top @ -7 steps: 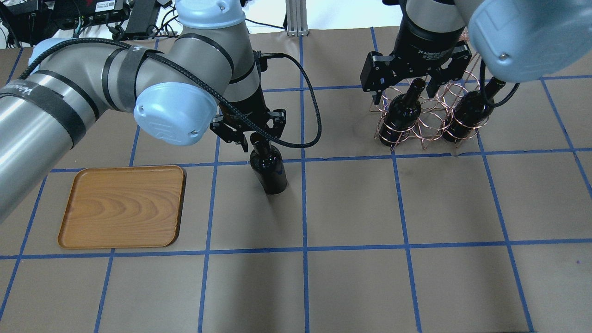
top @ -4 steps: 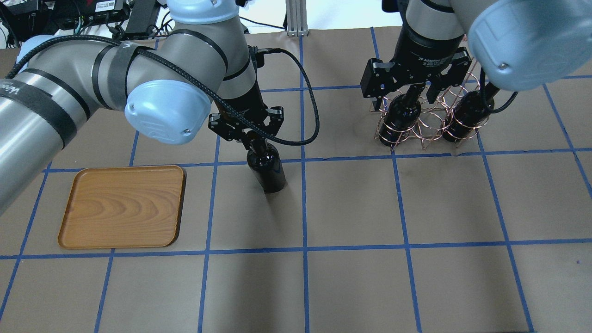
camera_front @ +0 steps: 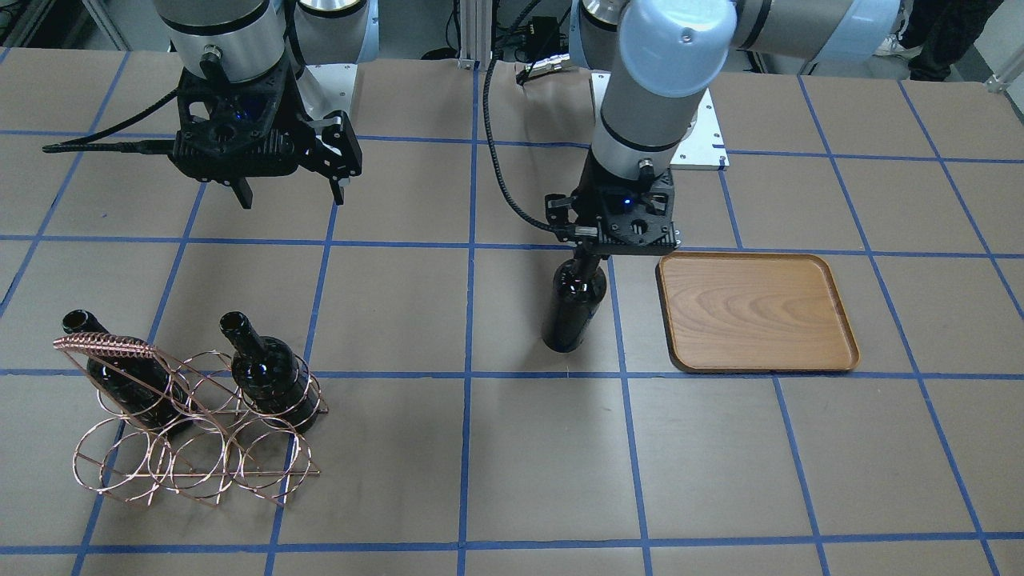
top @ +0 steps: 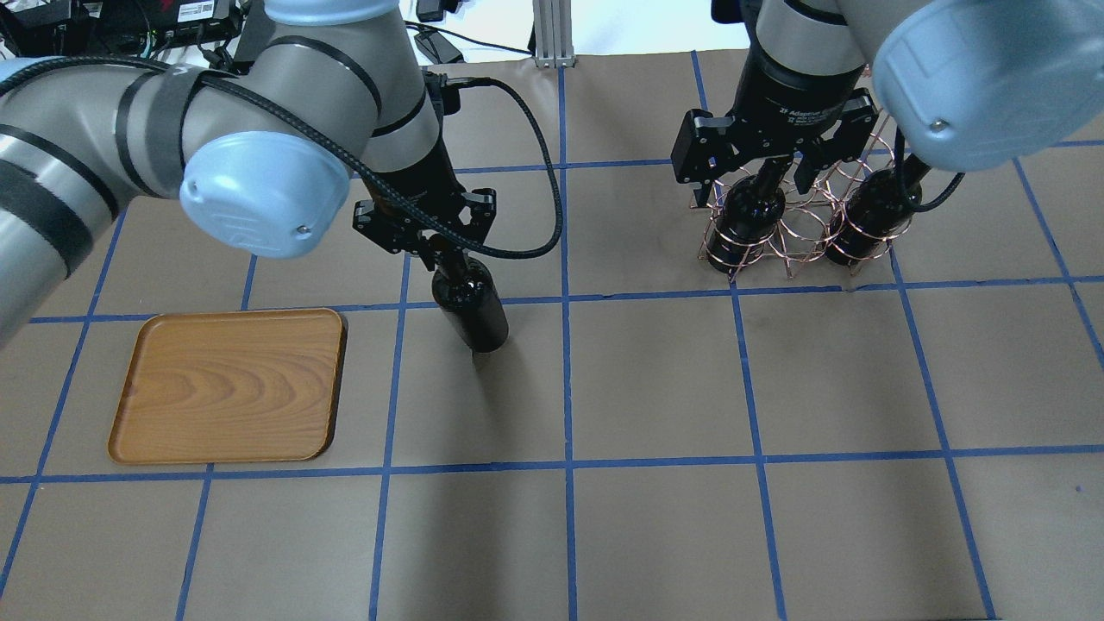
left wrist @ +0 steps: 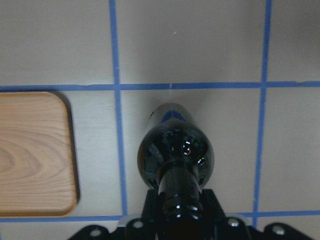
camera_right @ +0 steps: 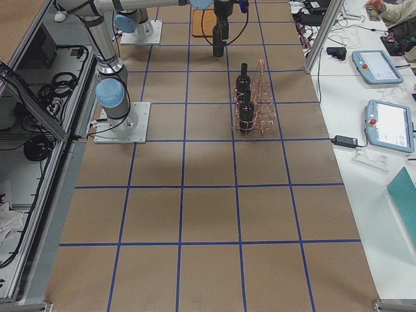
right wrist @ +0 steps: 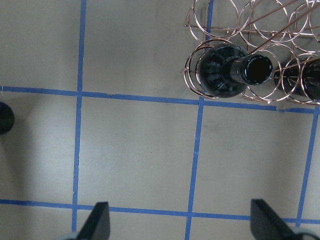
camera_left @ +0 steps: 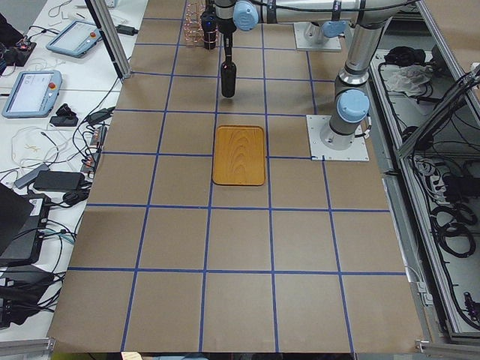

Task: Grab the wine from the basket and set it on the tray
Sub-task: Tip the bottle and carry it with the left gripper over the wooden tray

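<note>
My left gripper has the dark wine bottle low over the table, beside the tray. Next, I set it down standing up in the middle of the wooden tray (camera_front: 754, 302).
My left gripper (top: 429, 250) is shut on the neck of a dark wine bottle (top: 473, 306) and holds it upright, its base low over the table, right of the wooden tray (top: 228, 384). The front view shows this gripper (camera_front: 590, 250), the bottle (camera_front: 572, 308) and the tray (camera_front: 756, 312) side by side. In the left wrist view the bottle (left wrist: 175, 155) hangs beside the tray's corner (left wrist: 30, 155). My right gripper (top: 753, 183) is open and empty, high over the copper wire basket (top: 802, 224). The basket holds two more bottles (camera_front: 268, 372) (camera_front: 120, 376).
The table is brown paper with a blue tape grid. The basket (camera_front: 192, 432) stands far from the tray, on the robot's right side. In the right wrist view a basket bottle (right wrist: 227, 72) stands upright beyond the open fingers (right wrist: 97, 222). Tablets and cables lie beside the table.
My left arm has carried the bottle to the left, closer to the tray. The right gripper has shifted only slightly over the basket and stays open.
</note>
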Tool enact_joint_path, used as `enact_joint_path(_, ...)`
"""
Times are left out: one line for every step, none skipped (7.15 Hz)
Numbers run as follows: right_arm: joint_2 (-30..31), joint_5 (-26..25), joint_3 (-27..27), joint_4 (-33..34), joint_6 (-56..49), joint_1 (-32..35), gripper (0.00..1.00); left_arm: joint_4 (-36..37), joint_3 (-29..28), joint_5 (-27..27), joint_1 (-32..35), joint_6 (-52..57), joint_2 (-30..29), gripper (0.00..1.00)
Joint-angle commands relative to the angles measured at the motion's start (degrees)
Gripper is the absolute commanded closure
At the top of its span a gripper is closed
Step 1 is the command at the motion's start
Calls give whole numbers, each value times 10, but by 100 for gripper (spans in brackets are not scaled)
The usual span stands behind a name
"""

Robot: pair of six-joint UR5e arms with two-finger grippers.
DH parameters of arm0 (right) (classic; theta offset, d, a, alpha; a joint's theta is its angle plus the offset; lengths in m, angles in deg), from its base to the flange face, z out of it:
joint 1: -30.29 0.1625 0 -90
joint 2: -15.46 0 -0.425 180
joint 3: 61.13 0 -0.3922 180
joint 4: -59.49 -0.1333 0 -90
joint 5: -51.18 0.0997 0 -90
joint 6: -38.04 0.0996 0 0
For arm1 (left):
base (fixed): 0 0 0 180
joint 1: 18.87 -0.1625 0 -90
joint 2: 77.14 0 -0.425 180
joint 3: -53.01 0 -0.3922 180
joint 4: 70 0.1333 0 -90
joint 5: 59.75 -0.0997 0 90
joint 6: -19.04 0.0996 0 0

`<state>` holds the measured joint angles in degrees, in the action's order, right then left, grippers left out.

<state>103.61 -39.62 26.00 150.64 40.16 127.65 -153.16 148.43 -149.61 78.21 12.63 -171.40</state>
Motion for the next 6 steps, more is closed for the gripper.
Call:
enact_joint_path(-1,-3,0,8,-5,-1,0,-27,65,-49,-107,160,67,100)
enact_joint_path(-1,-3,0,5,-5,-1,0,-28,80,-57,-176,230,101,100)
enact_joint_path(-1,-4,1,4,-5,-1,0,-30,90,-57,-242,313,122,100)
enact_joint_path(0,-5,0,5,-5,-1,0,-30,114,-53,-296,358,133,100)
enact_joint_path(-1,-4,1,3,-5,-1,0,-19,126,-46,-322,388,133,100)
enact_joint_path(-1,-4,1,2,-5,-1,0,-5,126,-51,-334,396,128,100)
